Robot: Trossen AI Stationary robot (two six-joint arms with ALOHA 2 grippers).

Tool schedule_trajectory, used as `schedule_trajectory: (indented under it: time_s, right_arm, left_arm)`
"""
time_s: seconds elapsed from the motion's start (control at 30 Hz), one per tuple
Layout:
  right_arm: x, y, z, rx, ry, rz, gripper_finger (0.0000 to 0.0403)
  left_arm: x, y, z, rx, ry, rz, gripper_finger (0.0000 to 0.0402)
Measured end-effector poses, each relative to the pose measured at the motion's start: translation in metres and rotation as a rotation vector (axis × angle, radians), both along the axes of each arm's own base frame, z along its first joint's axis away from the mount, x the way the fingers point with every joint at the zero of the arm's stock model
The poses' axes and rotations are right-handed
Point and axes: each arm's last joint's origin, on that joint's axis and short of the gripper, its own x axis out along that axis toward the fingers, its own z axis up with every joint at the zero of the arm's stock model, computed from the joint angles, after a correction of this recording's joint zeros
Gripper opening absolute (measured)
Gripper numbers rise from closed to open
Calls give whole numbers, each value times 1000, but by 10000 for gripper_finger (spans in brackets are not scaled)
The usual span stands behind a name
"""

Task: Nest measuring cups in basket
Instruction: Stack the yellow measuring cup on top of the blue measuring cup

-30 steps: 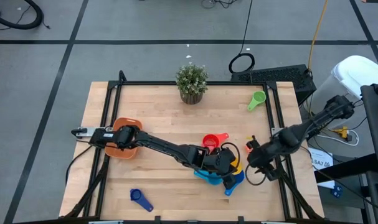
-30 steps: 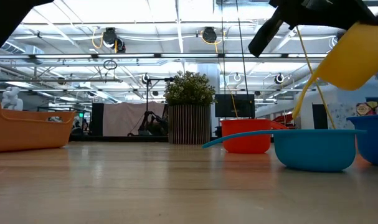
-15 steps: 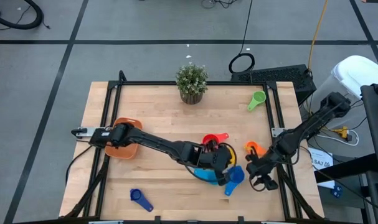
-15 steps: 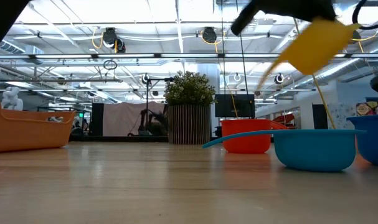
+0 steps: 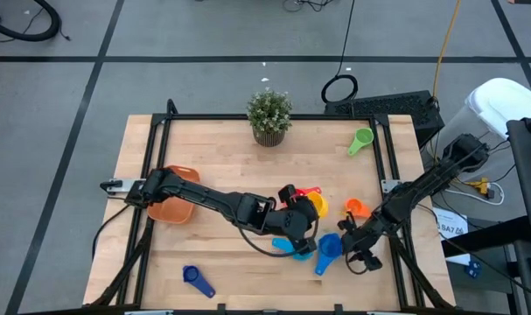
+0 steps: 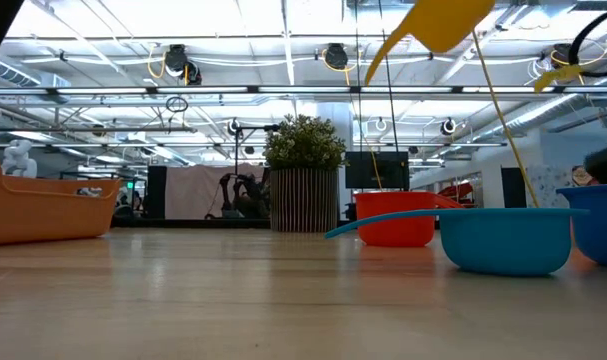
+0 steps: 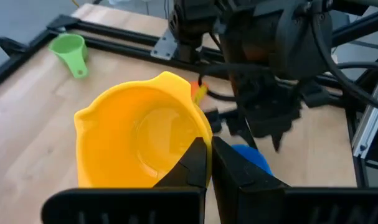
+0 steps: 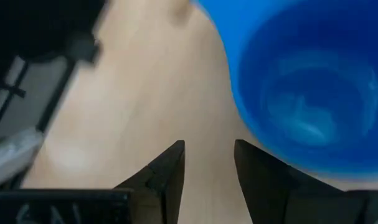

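Note:
The robot's left gripper needs to release the yellow cup, now held high above the table, inside the blue cup's bowl (image 5: pixel 320 245) (image 7: pixel 251 160), beside the light blue cup.
My left gripper (image 5: pixel 298 213) is shut on the yellow measuring cup (image 5: pixel 318 206) (image 7: pixel 142 140), which is high above the table in the low view (image 6: pixel 443 20). Under and around it stand the red cup (image 5: pixel 296 196), the light blue cup (image 5: pixel 287 248) (image 6: pixel 508 240) and the blue cup (image 5: pixel 329 251), each resting on its base. My right gripper (image 5: pixel 349 248) (image 8: pixel 207 174) is open and low beside the blue cup's bowl (image 8: pixel 313 93), touching nothing. The orange cup (image 5: pixel 356 207), green cup (image 5: pixel 361 140) and dark blue cup (image 5: pixel 198 280) lie apart. The orange basket (image 5: pixel 173 199) (image 6: pixel 43 205) sits at the table's left. My left gripper pinches the yellow cup's rim (image 7: pixel 201 134) between its two fingers, one finger (image 7: pixel 195 165) on the bowl's inner side and the other outside. The cup is lifted clear of the table and tilted, its handle (image 6: pixel 378 55) slanting downward.
A potted plant (image 5: pixel 268 116) stands at the far edge, middle. The left arm stretches across the table's middle from the basket side. Bare wood lies in the far left part and along the near left around the dark blue cup.
My left gripper has risen with the yellow cup and carried it toward the table's far left, away from the light blue and blue cups. My right gripper has moved toward the near edge and down beside the blue cup, uncovering the orange cup.

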Motion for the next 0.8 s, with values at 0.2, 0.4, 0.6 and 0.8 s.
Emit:
schedule_trajectory:
  time_s: [0.2, 0.4, 0.6, 0.8]
  right_arm:
    - [19, -7, 2, -115, -180, -124, 132]
    - [24, -15, 6, -117, -212, -160, 132]
    - [18, -19, 10, -131, -186, -159, 132]
    - [-1, -38, 12, -263, -77, -218, 132]
  left_arm:
    - [-1, 0, -1, 12, 12, 2, 7]
    - [-4, -3, -4, 16, 47, 8, 7]
    - [-6, -10, -5, 3, 66, -43, 7]
    - [-7, -27, -18, -52, 115, -134, 7]
